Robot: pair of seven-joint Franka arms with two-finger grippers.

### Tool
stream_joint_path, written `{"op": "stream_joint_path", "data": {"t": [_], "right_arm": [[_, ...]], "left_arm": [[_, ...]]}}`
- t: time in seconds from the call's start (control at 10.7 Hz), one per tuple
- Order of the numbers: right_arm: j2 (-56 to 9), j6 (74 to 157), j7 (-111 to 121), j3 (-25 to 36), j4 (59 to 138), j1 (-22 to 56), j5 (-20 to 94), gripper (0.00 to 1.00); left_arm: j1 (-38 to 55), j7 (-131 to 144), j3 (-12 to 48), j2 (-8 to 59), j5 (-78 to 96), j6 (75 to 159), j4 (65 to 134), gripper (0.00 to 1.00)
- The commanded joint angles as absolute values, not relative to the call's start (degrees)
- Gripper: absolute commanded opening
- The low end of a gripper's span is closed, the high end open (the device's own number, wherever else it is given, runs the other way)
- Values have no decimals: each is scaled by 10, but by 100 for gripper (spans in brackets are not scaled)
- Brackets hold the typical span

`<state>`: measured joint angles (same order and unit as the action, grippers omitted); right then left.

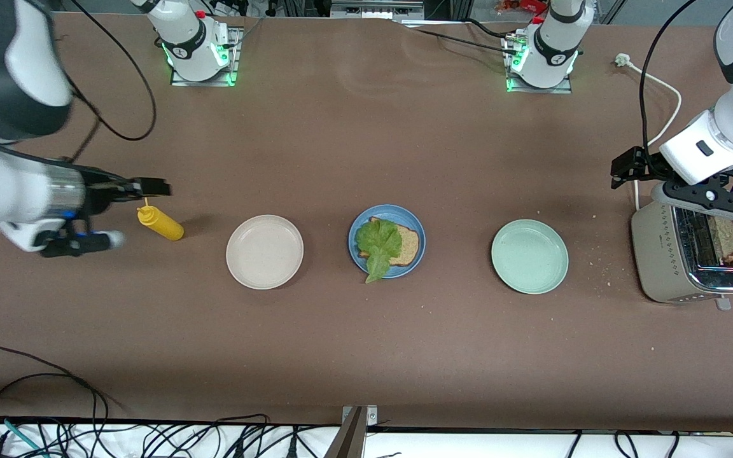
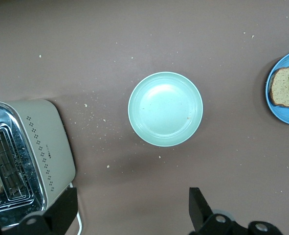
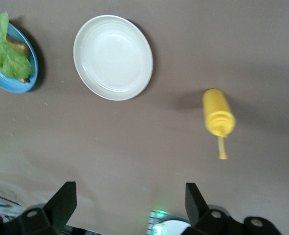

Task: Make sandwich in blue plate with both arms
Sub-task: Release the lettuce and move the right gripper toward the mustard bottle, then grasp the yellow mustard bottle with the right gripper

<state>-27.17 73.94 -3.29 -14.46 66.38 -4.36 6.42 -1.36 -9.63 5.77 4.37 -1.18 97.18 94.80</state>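
I move my right gripper to the yellow bottle beside the beige plate next and grab the bottle's body [image 1: 165, 224] [image 3: 214, 103] below its cap.
The blue plate [image 1: 406, 217] sits mid-table and holds one brown bread slice [image 1: 408, 245] with a ruffled green lettuce leaf [image 1: 378, 243] lying on it. A second bread slice [image 1: 725, 239] stands in a slot of the toaster [image 1: 659, 254]. My left gripper [image 1: 710, 198] hovers over the toaster, open and empty [image 2: 133, 205]. My right gripper [image 1: 80, 240] hovers open and empty [image 3: 129, 200] over the table at the right arm's end, beside the yellow bottle [image 1: 161, 224]. The plate's edge also shows in the left wrist view [image 2: 283, 106] and the right wrist view [image 3: 18, 88].
A beige plate [image 1: 265, 252] lies beside the blue plate toward the right arm's end, and a pale mint-green plate [image 1: 530, 256] toward the left arm's end; both are empty. Crumbs lie around the toaster. A white cable [image 1: 659, 79] runs to the toaster.
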Motion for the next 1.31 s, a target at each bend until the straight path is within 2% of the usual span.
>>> {"op": "stream_joint_path", "data": {"t": [0.0,0.19,0.37,0.56,0.84,1.21], "right_arm": [[-234,741,239,-4,721,-39,150,99],[-243,759,472,102,780,-39,287,100],[-267,771,670,163,823,-39,377,100],[-310,764,837,211,832,-40,451,100],[-351,753,1045,235,871,-53,525,99],[-444,697,1281,246,869,-88,619,100]], "left_arm": [[-12,-104,60,40,1,968,933,100],[-19,-103,59,7,24,963,959,100],[-17,-102,62,-39,25,962,996,100],[-15,-98,69,-68,52,958,1016,100],[-13,-101,77,-64,54,955,1005,100],[-18,-105,77,-58,48,915,1004,100]]}}
